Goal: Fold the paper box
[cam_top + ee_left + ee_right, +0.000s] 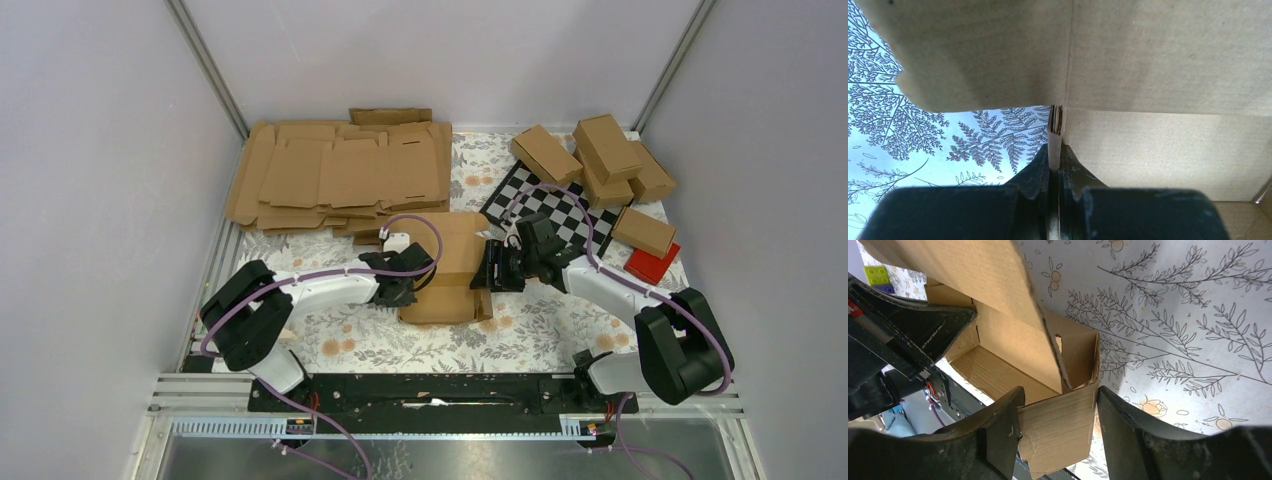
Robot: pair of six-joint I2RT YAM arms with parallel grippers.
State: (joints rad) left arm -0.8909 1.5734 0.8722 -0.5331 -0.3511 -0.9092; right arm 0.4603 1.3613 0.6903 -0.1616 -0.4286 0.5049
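My right gripper's fingers still have the box's short end flap sticking out across them, so next I fold the flap inward, then pinch the box's end [1060, 396] from above.
The paper box [455, 265], brown cardboard and partly folded, lies mid-table on the floral cloth. My left gripper [405, 290] is at its left side. In the left wrist view the left gripper [1054, 150] is shut on a thin upright cardboard edge of the paper box [1158, 145]. My right gripper [490, 270] is at the box's right end. In the right wrist view the right gripper [1060, 410] stands with its jaws apart, and a short end flap [1058, 430] of the paper box [1013, 335] fills the gap between them unbent.
A stack of flat cardboard sheets [340, 175] lies at the back left. Several folded brown boxes [600, 150] and a small red box [652, 264] sit at the back right beside a checkerboard [555, 205]. Grey walls close in both sides.
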